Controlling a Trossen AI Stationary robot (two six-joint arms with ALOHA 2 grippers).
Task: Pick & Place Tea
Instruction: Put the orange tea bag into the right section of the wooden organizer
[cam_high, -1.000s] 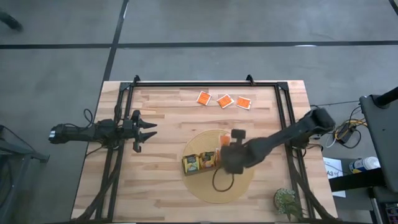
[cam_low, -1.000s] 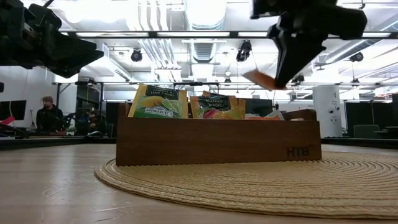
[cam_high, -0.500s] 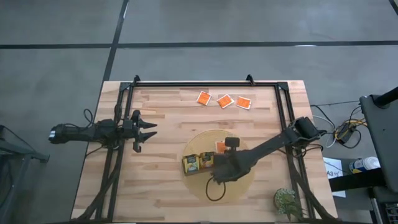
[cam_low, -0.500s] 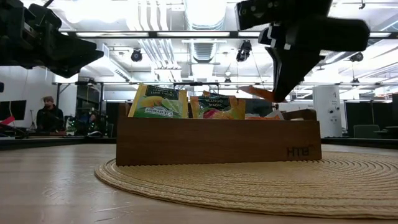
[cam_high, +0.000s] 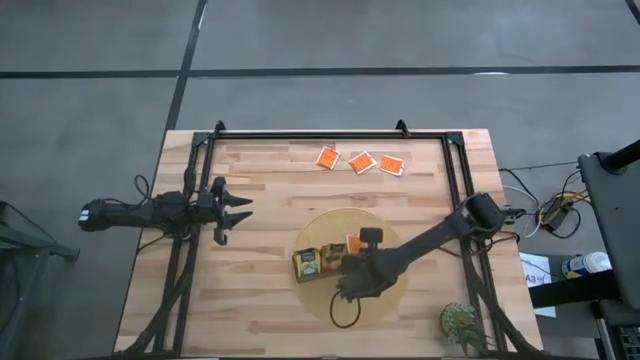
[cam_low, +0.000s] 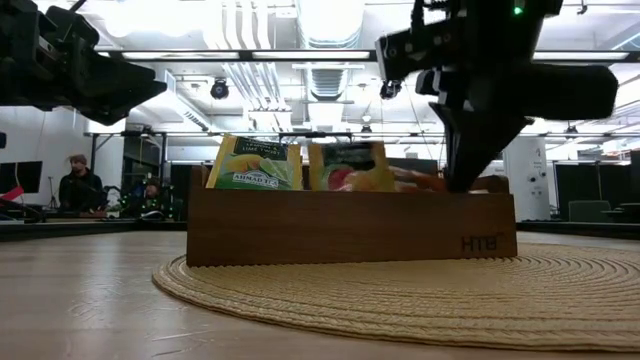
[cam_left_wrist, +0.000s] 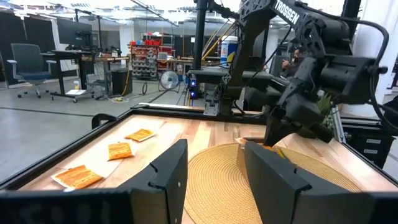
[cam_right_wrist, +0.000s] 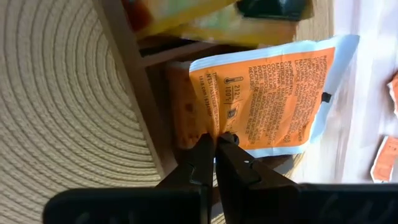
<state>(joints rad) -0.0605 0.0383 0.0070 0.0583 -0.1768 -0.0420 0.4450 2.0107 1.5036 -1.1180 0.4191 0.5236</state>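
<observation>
The far edge of the orange sachet hangs over the side of the tray, so next my right gripper lets go of the sachet and takes it nearer that edge (cam_right_wrist: 298, 138) to tuck it in.
My right gripper (cam_high: 357, 262) is over the brown wooden tray (cam_high: 300, 272) on the round woven mat and is shut on a bright orange, white-edged tea sachet (cam_right_wrist: 267, 93). In the low view that sachet (cam_low: 415, 180) sits at the rim of the tray's (cam_low: 350, 228) right compartment. A green-and-yellow sachet (cam_low: 255, 165) and a yellow-orange one (cam_low: 350, 166) stand upright in the other compartments. Three more orange sachets (cam_high: 361, 162) lie flat near the table's far edge. My left gripper (cam_high: 240, 210) waits open over the table's left side. My right gripper pinches the orange sachet by its edge (cam_right_wrist: 214, 127) between the two fingers, which come from above, pointing down. The sachet sticks out sideways from the fingertips, tilted, partly inside the tray's end compartment (cam_right_wrist: 180, 106). Whether its lower end rests on the tray floor, I cannot tell.
The woven mat (cam_high: 385, 300) lies under the tray, right of the table's middle. A small potted plant (cam_high: 462, 325) stands at the near right corner. A black frame (cam_high: 330, 133) runs along the table's edges. Bare wood (cam_high: 260, 170) lies between the left gripper and the loose sachets.
My right gripper has come down and moved toward the table's near left, over the tray. The orange sachet it holds, at first well above the tray's rim, now dips into the right compartment.
</observation>
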